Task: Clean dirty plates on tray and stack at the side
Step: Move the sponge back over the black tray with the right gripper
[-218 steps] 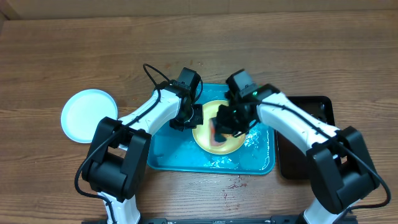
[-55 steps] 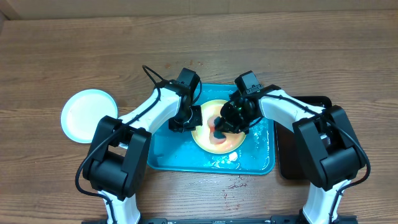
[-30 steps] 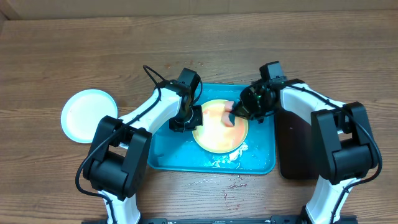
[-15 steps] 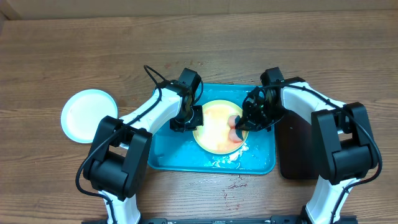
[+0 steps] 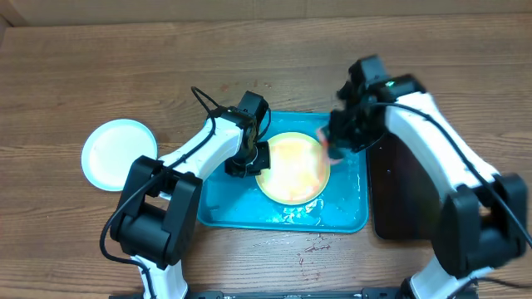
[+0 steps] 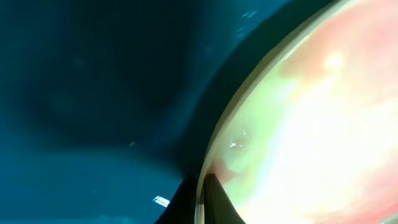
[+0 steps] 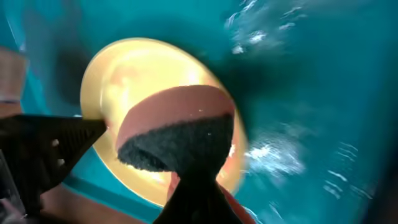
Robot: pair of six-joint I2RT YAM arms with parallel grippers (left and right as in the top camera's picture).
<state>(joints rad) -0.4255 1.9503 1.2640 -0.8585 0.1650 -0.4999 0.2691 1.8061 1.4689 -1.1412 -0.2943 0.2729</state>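
Note:
I should let go of the sponge, now just above the plate's edge, with my right gripper inside the black tray [image 5: 396,184], close to the edge next to the turquoise tray.
A pale yellow-green plate [image 5: 292,168] with faint reddish smears lies in the turquoise tray [image 5: 233,208]. My left gripper [image 5: 255,158] is shut on the plate's left rim [image 6: 214,155]. My right gripper [image 5: 336,143] is shut on a pink sponge with a dark scrubbing face [image 7: 177,134], held just above the plate's right edge [image 7: 112,81]. A light blue plate [image 5: 119,154] lies on the table at the left. A third plate is not in view.
A black tray [image 5: 413,187] sits right of the turquoise tray, under my right arm. White suds [image 5: 303,212] lie on the tray floor near its front and right [image 7: 273,155]. A small red stain [image 5: 314,244] marks the wood in front of the tray.
My right gripper wiped the sponge across the plate, then lifted it off toward the plate's right edge. The red sauce has thinned to a faint tint. The left gripper has kept its hold.

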